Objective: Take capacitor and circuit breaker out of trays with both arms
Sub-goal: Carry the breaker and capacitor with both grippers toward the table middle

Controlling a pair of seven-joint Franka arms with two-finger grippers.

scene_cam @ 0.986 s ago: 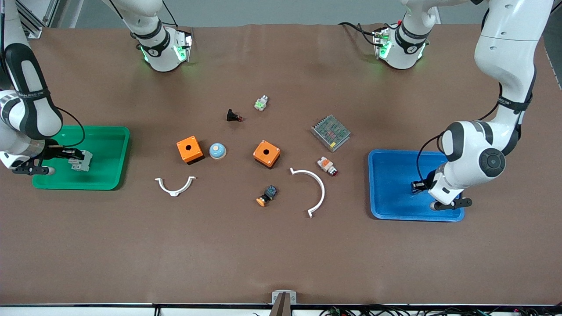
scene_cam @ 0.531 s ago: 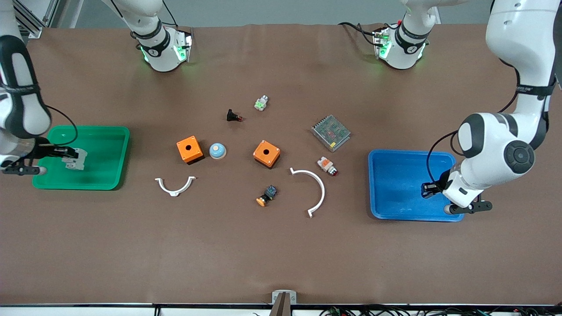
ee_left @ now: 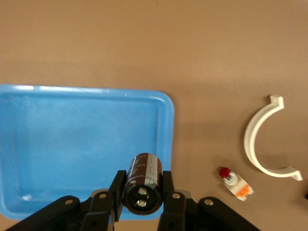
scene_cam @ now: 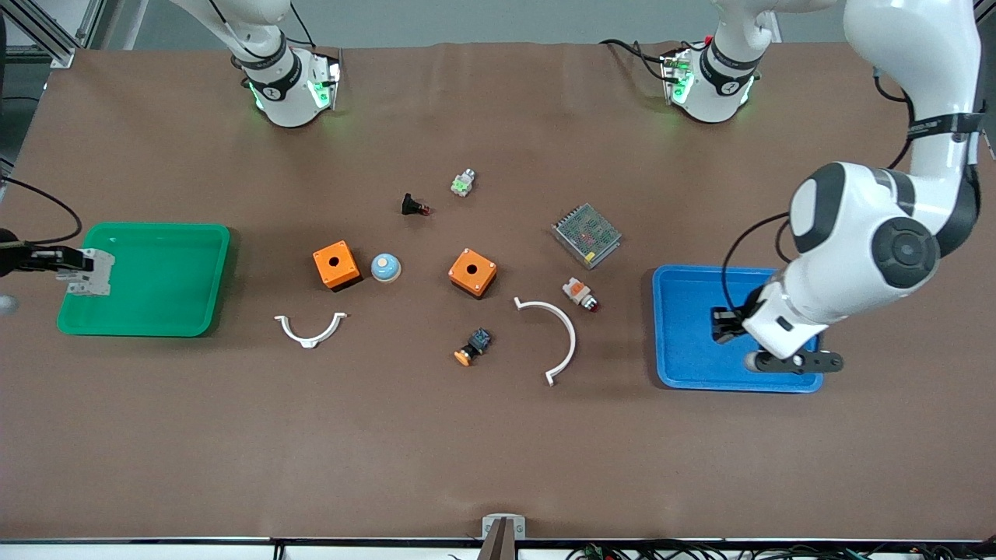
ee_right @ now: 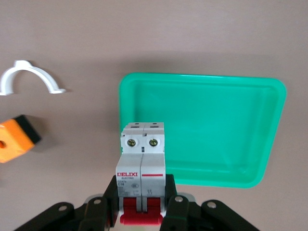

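Observation:
My left gripper has the capacitor. It will let go of it on the table (scene_cam: 518, 260) (ee_left: 287, 209) between the grey mesh box and the nearest orange box.
My left gripper (scene_cam: 725, 325) is shut on the capacitor (ee_left: 143, 182), a small black cylinder with a greyish end, and holds it in the air over the blue tray (scene_cam: 689, 311). In the left wrist view the left gripper (ee_left: 143, 190) clamps the capacitor over the blue tray's rim (ee_left: 166, 144). My right gripper (scene_cam: 74, 269) is shut on the breaker (scene_cam: 89, 273), a light-grey block with red levers, over the inner end of the green tray (scene_cam: 156, 311). The right wrist view shows the right gripper (ee_right: 142, 197), the breaker (ee_right: 142, 168) and the green tray (ee_right: 216, 120).
Between the trays lie two orange boxes (scene_cam: 336, 264) (scene_cam: 472, 272), a blue-white dome (scene_cam: 385, 267), two white arc clamps (scene_cam: 310, 330) (scene_cam: 559, 334), a white-orange lamp (scene_cam: 580, 293), a black-blue switch (scene_cam: 473, 346), a grey mesh box (scene_cam: 587, 235), a black button (scene_cam: 414, 206) and a green-white part (scene_cam: 463, 183).
My right gripper has carried the breaker up over the green tray's inner end. My left gripper swung outward, then back over the blue tray with the capacitor.

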